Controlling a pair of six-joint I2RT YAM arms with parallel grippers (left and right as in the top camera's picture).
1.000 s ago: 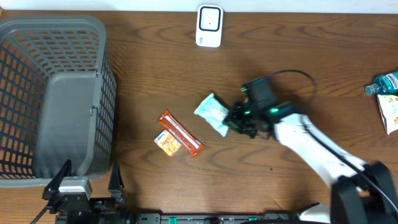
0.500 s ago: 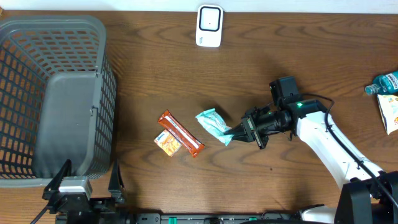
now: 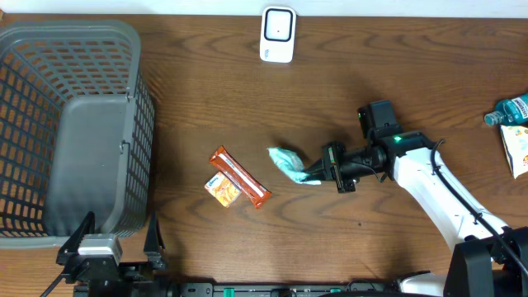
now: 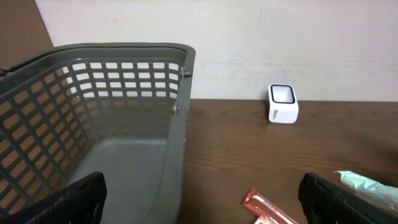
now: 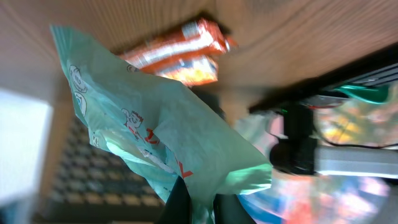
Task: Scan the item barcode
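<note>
The robot's right gripper should release the pale green wipes packet, now hanging above the table's middle, against the orange bar wrapper, opposite the small orange packet (image 3: 256,167) (image 5: 184,22).
A pale green wipes packet (image 3: 290,163) hangs above the table's middle, pinched at one corner by my right gripper (image 3: 318,173), which is shut on it. In the right wrist view the packet (image 5: 155,130) fills the frame and rises from the fingertips (image 5: 180,202). The white barcode scanner (image 3: 278,34) stands at the far edge of the table, also seen in the left wrist view (image 4: 283,103). My left gripper (image 4: 202,202) is open at the near left, with nothing between its fingers.
A grey plastic basket (image 3: 70,124) fills the left side. An orange bar wrapper (image 3: 240,176) and a small orange packet (image 3: 222,190) lie left of the held packet. A blue bottle (image 3: 511,110) and a box (image 3: 518,150) sit at the right edge.
My right arm swung right and turned its wrist, and the green packet came up off the table, twisting onto its edge. The left arm has stayed still.
</note>
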